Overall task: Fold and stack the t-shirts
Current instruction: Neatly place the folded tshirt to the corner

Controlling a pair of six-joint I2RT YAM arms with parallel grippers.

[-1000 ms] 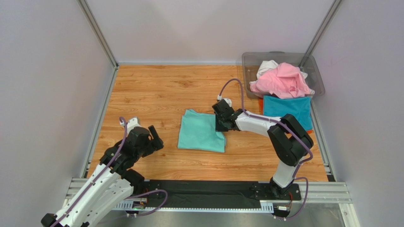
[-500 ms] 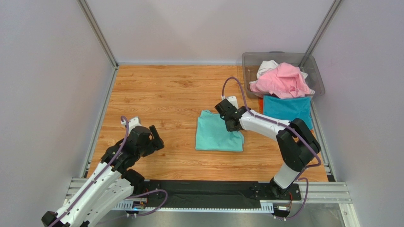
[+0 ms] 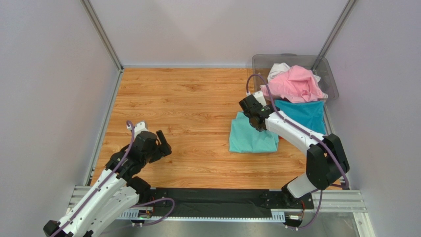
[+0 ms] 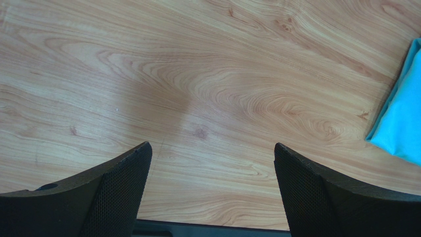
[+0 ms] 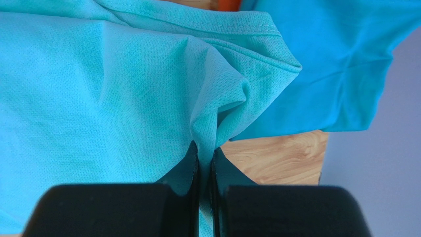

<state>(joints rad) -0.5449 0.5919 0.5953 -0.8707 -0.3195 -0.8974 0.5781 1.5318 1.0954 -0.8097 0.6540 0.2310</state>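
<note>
Next, my right gripper puts the mint green t-shirt down on top of the folded teal blue t-shirt (image 3: 297, 118) (image 5: 318, 61).
The folded mint green t-shirt (image 3: 249, 139) lies on the wooden table right of centre. My right gripper (image 3: 258, 123) is shut on its far right edge; in the right wrist view the cloth (image 5: 123, 94) bunches up between the closed fingers (image 5: 185, 170). The folded teal blue t-shirt (image 3: 300, 114) lies just to the right, with an orange shirt edge (image 3: 322, 137) under it; it also shows in the right wrist view (image 5: 341, 54). The pink t-shirt (image 3: 291, 84) and the white one (image 3: 277, 69) sit in the bin. My left gripper (image 3: 160, 143) is open and empty at the near left, over bare wood (image 4: 212, 108).
The clear grey plastic bin (image 3: 261, 62) stands at the far right corner. Metal frame posts and grey walls enclose the table. A black strip and rail (image 3: 217, 200) run along the near edge. A corner of the mint shirt (image 4: 401, 123) shows in the left wrist view.
My right gripper has dragged the mint green t-shirt to the right across the table, from the centre to beside the teal blue shirt. The left arm has barely moved.
</note>
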